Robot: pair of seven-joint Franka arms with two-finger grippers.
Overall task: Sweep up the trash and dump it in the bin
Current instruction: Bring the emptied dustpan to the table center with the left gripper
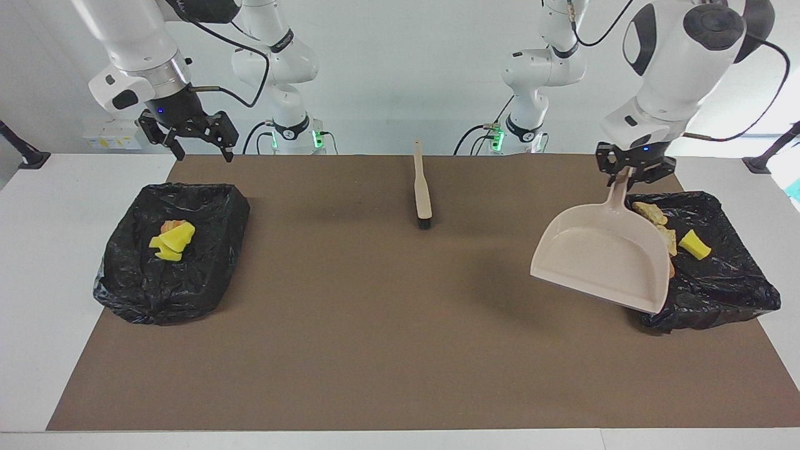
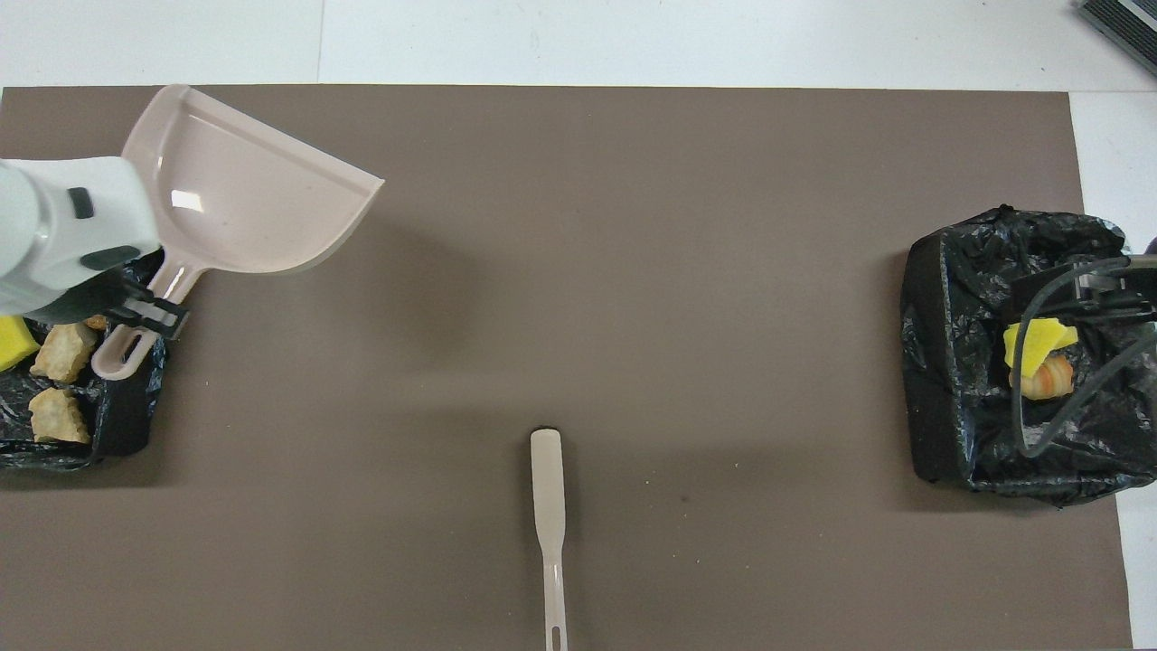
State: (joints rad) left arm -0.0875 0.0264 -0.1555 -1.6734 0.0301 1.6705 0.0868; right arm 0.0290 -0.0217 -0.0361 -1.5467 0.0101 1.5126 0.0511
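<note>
Next, my left gripper releases the beige dustpan on the brown mat [image 2: 547,267] just past the bristle end of the beige brush.
My left gripper [image 1: 628,175] is shut on the handle of the beige dustpan [image 1: 600,259] and holds it tilted in the air. The pan [image 2: 244,208] looks empty and hangs over the mat beside the black-lined bin [image 1: 719,294] at the left arm's end. Trash lies in that bin: tan lumps [image 2: 63,353] and a yellow wedge [image 1: 694,244]. A second lined bin [image 1: 175,287] at the right arm's end holds yellow wedges [image 1: 174,240] and an orange lump [image 2: 1044,380]. My right gripper [image 1: 203,153] hangs open and empty above that bin's edge nearest the robots.
A beige brush [image 1: 423,187] lies on the brown mat [image 1: 387,325] midway between the arms, near the robots' edge, bristle end pointing away from them. White table [image 1: 37,262] borders the mat.
</note>
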